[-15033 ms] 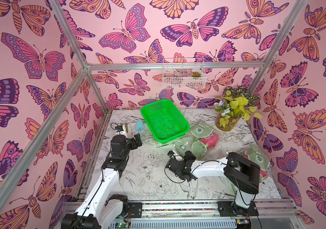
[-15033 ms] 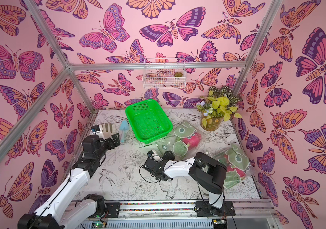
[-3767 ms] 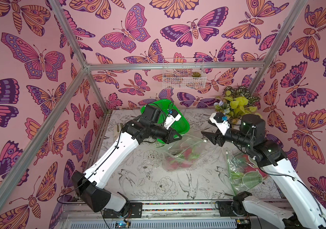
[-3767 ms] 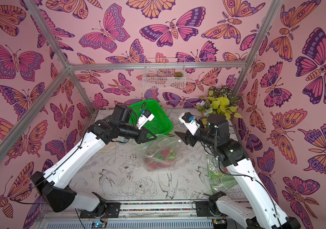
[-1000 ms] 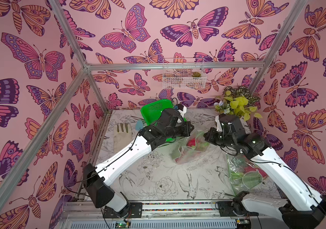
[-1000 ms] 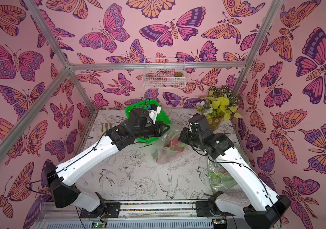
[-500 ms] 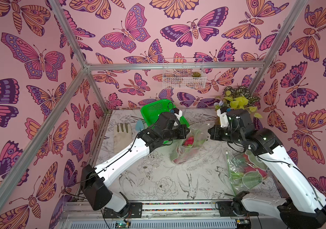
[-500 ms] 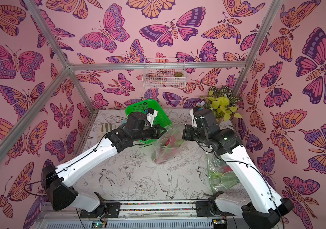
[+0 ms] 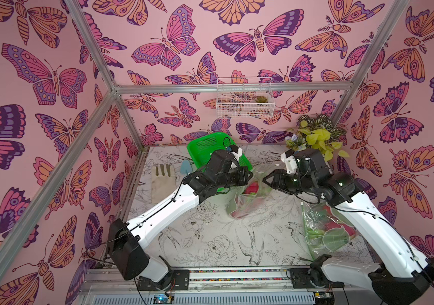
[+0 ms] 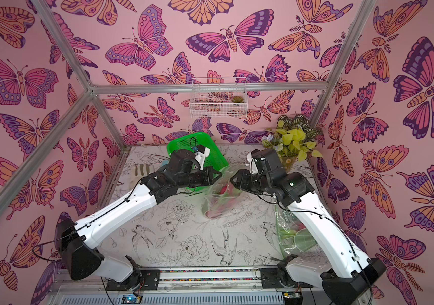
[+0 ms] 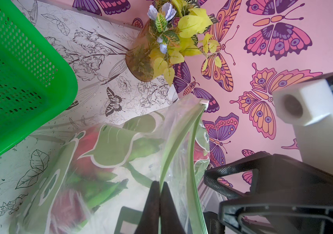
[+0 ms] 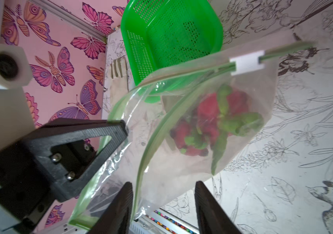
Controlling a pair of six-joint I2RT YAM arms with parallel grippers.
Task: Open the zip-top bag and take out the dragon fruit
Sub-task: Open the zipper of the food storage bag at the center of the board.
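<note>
Next, I pinch that edge [image 12: 138, 187], the bag's near green zip edge that lies loose between my right gripper's open fingers, and pull the bag wide before I reach inside.
The clear zip-top bag [image 9: 247, 200] hangs above the table with its mouth parted. Its white slider [image 12: 246, 63] sits at the far end of the green zip strip. A magenta dragon fruit [image 12: 220, 119] with green scales lies inside, and it shows in both top views [image 9: 251, 188] [image 10: 223, 191]. My left gripper [image 11: 159, 184] is shut on one green zip edge at the mouth [image 9: 250, 175]. My right gripper [image 12: 162, 185] faces it from the other side [image 9: 264, 179]. It is open, with the bag's other lip and wall loose between its fingers.
A green basket [image 9: 205, 145] stands behind the left arm. A potted plant [image 9: 313, 137] is at the back right. A second bag with fruit [image 9: 326, 232] lies under the right arm. A glove [image 9: 161, 182] and a trowel [image 9: 184, 166] lie at the left.
The right gripper's jaws have gone from shut to open at the bag's mouth, and it has shifted slightly left. The left gripper still holds its zip edge.
</note>
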